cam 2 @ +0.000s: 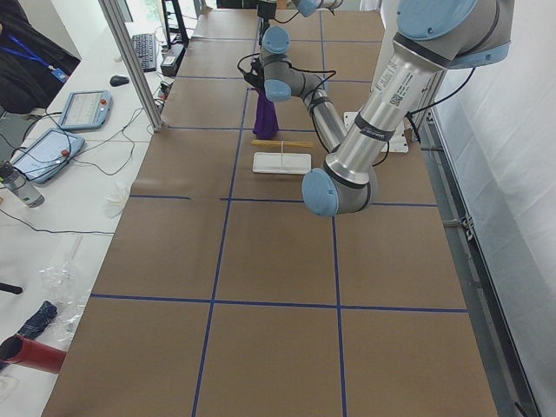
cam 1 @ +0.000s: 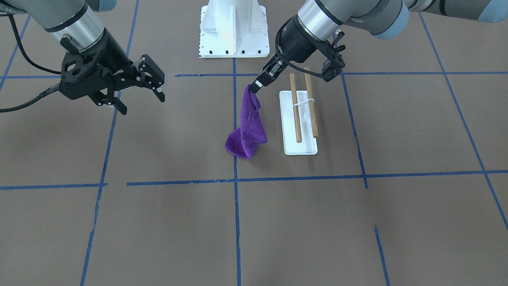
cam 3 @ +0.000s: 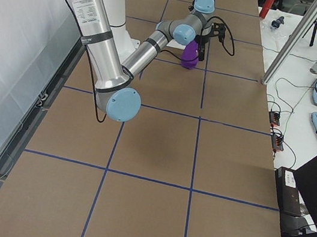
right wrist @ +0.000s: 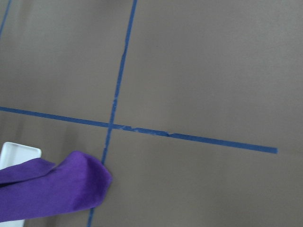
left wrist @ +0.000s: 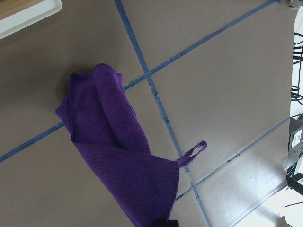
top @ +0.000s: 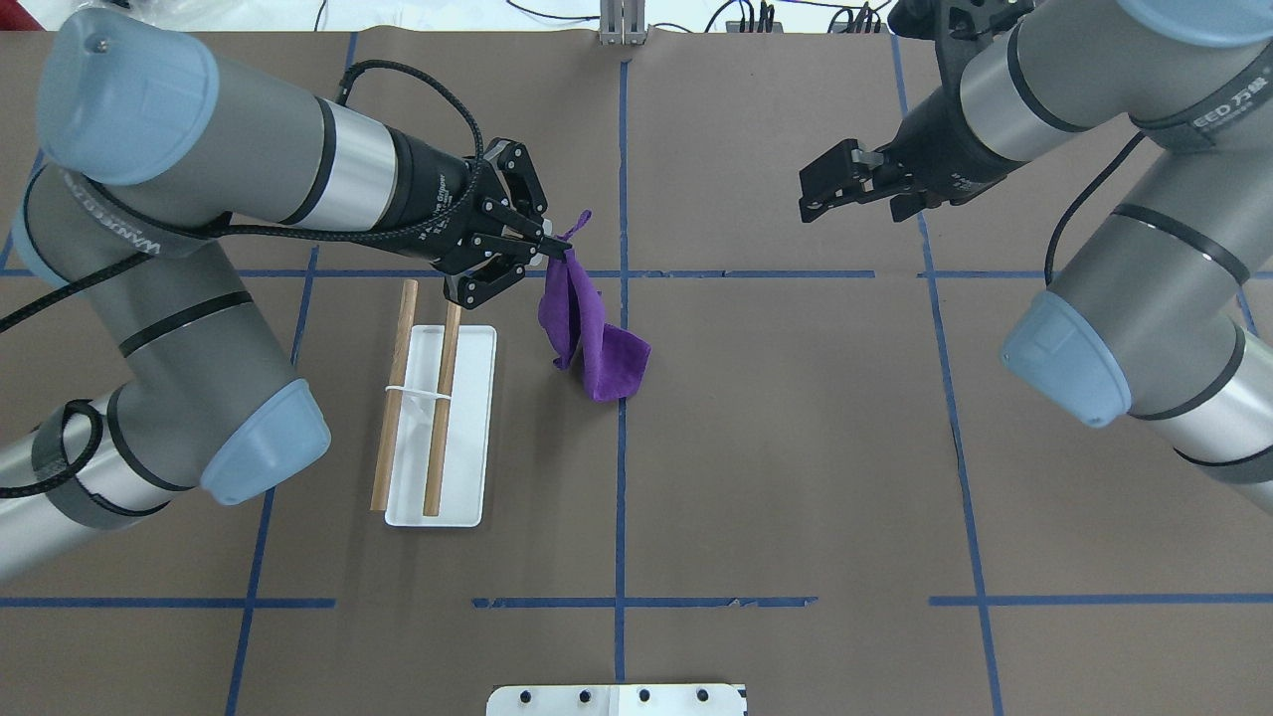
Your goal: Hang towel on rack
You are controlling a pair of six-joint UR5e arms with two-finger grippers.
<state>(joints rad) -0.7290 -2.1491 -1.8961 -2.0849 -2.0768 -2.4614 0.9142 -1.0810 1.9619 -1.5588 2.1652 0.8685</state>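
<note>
Next, I should carry the purple towel across the wooden dowel rods (cam 1: 297, 119) above the rack's white base with my left gripper; it's too early to release it.
A purple towel (top: 587, 333) hangs from my left gripper (top: 550, 251), which is shut on its top corner; the towel's lower end still rests on the table. It also shows in the front view (cam 1: 248, 127) and the left wrist view (left wrist: 118, 161). The rack (top: 438, 418), a white base with two wooden dowel rods, stands just to the left of the towel, apart from it; in the front view the rack (cam 1: 299, 119) is to the right of it. My right gripper (top: 820, 189) is open and empty, high over the table's right half.
The white bolted robot pedestal (cam 1: 234, 29) stands at the table's robot-side edge. Blue tape lines (top: 622, 447) cross the brown table. Operator desks with tablets (cam 2: 82, 109) lie beyond the table's side.
</note>
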